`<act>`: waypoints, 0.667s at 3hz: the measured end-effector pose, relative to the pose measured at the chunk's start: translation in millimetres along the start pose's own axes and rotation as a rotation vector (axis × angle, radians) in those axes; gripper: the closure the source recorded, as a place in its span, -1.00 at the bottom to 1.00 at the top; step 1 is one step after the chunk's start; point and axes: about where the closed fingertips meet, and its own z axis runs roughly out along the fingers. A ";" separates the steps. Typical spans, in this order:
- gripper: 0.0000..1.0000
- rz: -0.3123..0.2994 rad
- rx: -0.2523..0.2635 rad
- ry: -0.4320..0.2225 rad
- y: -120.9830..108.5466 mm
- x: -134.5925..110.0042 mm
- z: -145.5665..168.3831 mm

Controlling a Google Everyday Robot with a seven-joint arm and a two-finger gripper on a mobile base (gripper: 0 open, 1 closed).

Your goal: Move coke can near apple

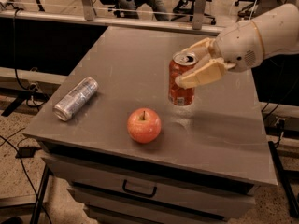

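The coke can, hanging just above the table top, will be let go of by my gripper upright on the grey table top, close beside the apple [177, 132].
The coke can [180, 90], red-orange with a silver top, hangs upright just above the grey table top [135, 69], right of centre. My gripper [190, 67] comes in from the right and is shut on the can's upper part, one cream finger [198, 77] across its front. The apple [144, 124], red-orange with a dark stem, sits on the table near the front edge, down and to the left of the can, about a can's width apart from it.
A longer silver-grey can [75, 98] lies on its side at the table's left edge. The table has a drawer with a black handle [138, 190] below the front. Cables and a rail run behind and left of the table.
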 end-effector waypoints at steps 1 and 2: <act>1.00 -0.009 -0.033 -0.017 30.6 -1.9 -1.0; 1.00 -0.006 -0.035 -0.019 34.7 -0.3 -1.7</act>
